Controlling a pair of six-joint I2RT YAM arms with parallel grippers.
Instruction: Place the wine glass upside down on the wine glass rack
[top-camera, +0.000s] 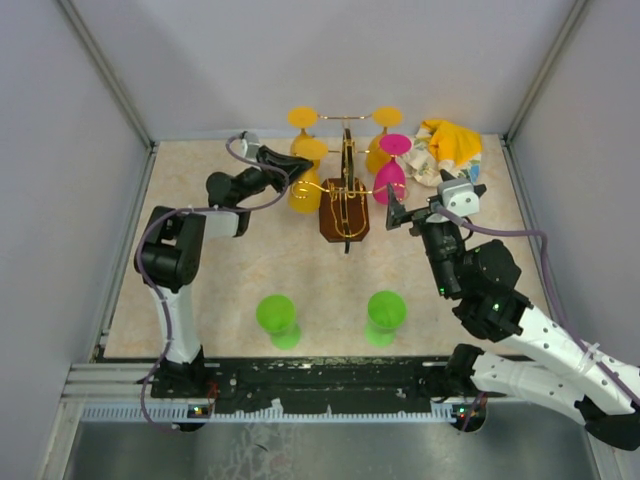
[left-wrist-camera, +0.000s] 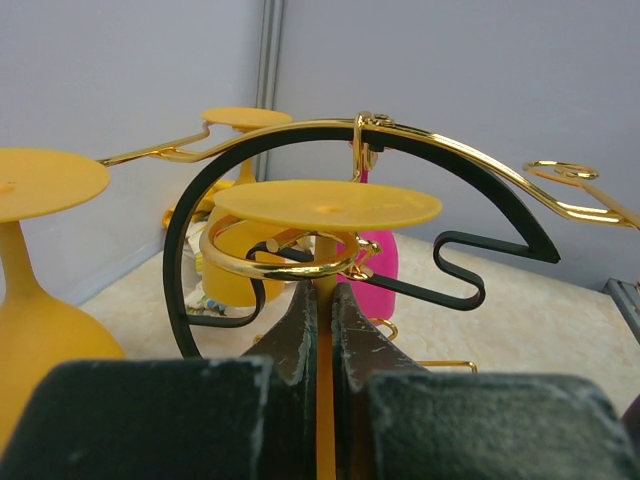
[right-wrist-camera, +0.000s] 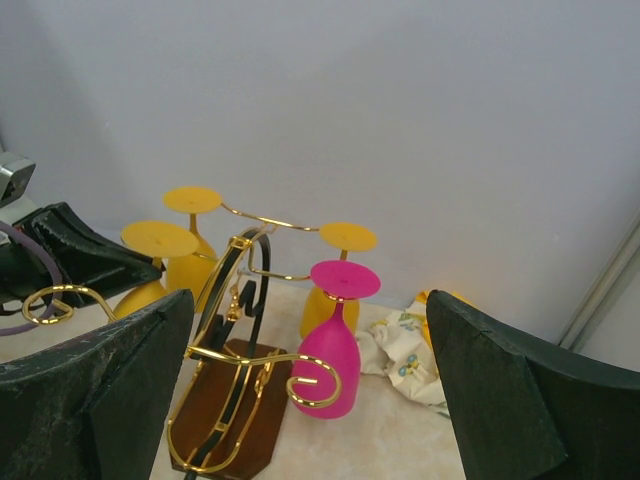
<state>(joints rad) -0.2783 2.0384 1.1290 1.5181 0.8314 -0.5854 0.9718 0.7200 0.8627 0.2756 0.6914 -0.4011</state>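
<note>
My left gripper needs to release the yellow wine glass in the gold ring hook (top-camera: 298, 177) (left-wrist-camera: 290, 255) across from the pink glass. The yellow glass's foot is just above a ring hook now.
The wine glass rack (top-camera: 345, 195) is gold wire on a brown wooden base (top-camera: 343, 222) at the table's middle back. My left gripper (top-camera: 292, 172) is shut on the stem of an upside-down yellow wine glass (top-camera: 306, 188). In the left wrist view my left gripper (left-wrist-camera: 324, 300) pinches the yellow stem (left-wrist-camera: 325, 400); the glass foot (left-wrist-camera: 327, 203) sits just above a gold ring hook (left-wrist-camera: 270, 262). My right gripper (top-camera: 400, 214) is open and empty right of the rack, and shows empty in its own view (right-wrist-camera: 310, 330). A pink glass (right-wrist-camera: 335, 350) hangs upside down.
Two more yellow glasses (top-camera: 303, 122) (top-camera: 384, 125) hang at the rack's far side. Two green glasses (top-camera: 276, 318) (top-camera: 385, 312) stand upright on the table near the front. A crumpled yellow and white cloth (top-camera: 447, 148) lies at the back right.
</note>
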